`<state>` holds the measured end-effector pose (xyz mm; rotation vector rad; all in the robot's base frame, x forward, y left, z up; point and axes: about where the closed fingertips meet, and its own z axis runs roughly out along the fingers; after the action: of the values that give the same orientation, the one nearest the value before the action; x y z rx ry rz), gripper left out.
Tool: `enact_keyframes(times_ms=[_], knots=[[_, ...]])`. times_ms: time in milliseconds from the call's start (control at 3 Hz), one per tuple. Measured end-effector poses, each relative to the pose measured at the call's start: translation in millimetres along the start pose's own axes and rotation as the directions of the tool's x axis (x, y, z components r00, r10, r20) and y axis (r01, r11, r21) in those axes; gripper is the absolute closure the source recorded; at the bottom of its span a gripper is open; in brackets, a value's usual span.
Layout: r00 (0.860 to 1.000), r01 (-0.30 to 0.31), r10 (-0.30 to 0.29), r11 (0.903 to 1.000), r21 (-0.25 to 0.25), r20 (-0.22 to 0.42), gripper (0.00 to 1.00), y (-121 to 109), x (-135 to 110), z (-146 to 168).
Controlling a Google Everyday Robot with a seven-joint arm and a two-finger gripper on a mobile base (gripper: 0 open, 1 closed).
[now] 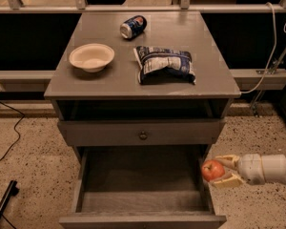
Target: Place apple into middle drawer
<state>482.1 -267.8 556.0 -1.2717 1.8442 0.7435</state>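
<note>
I should use my gripper to let go of the apple on the middle drawer's bare plank bottom near the drawer's side (178, 180) that is nearest my arm. The apple now hangs just above that drawer's rim.
The apple (212, 170) is small, round and red-orange. It sits between the cream fingers (227, 160) of my gripper (218, 171), which reaches in from the right and is shut on it. The apple hangs at the right side wall of the middle drawer (141, 185), just above its rim. That drawer is pulled out wide, a deep grey box with a bare plank floor and nothing in it. Above it is a shallower grey drawer front with a small round knob (143, 135).
On the cabinet top (109, 75) lie a cream bowl (91, 57), a blue soda can (133, 26) on its side and a blue-and-white chip bag (165, 64). A railing runs behind. Cables lie on the speckled floor at left and hang at right.
</note>
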Motion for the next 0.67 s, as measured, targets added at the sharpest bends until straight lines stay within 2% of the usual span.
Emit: enact_keyframes(times_ms=[333,667], knots=[[0.998,0.02,-0.02,0.9997,0.011,0.061,1.0,0.3,6.0,-1.1],[0.997,0.025,-0.026,0.9996,0.014,0.078,1.0,0.0,5.1,-1.7]])
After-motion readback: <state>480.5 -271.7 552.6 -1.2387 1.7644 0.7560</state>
